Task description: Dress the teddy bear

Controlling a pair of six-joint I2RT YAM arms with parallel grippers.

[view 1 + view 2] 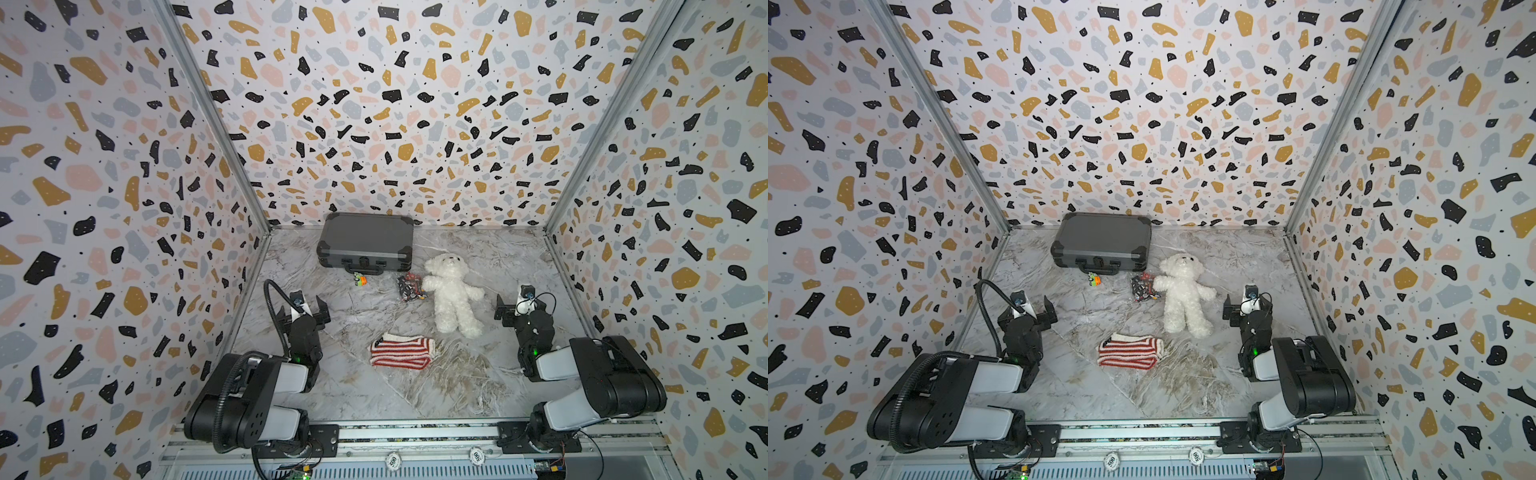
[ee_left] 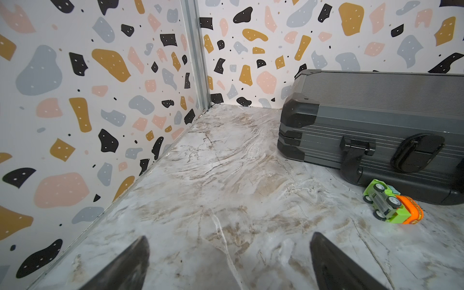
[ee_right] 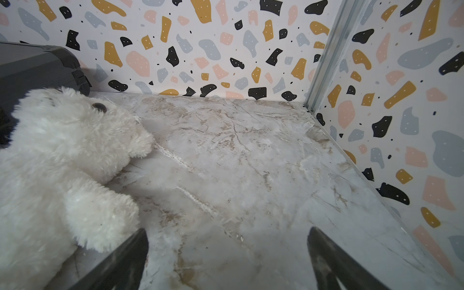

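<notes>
The robot's right gripper will next close on the teddy bear's nearer leg (image 1: 469, 325), the leg on that right gripper's side.
The teddy bear (image 1: 451, 291) (image 1: 1183, 293) lies on its back right of the middle of the marble floor, head toward the back wall. In the right wrist view its white fluffy head and arm (image 3: 50, 163) fill one side. A red-and-white striped knitted garment (image 1: 401, 353) (image 1: 1129, 353) lies flat in front of the bear, apart from it. My left gripper (image 1: 302, 311) (image 1: 1027, 311) (image 2: 228, 241) hangs open over bare floor near the left wall. My right gripper (image 1: 521, 305) (image 1: 1248, 307) (image 3: 227, 234) is open just right of the bear, with nothing between its fingers.
A shut grey case (image 1: 365, 243) (image 1: 1100, 243) (image 2: 376, 125) stands against the back wall. A small green-and-orange toy car (image 1: 359, 279) (image 2: 391, 204) lies on its side before it. A clear bag of dark small parts (image 1: 410, 287) (image 1: 1144, 287) touches the bear's arm. Patterned walls close three sides.
</notes>
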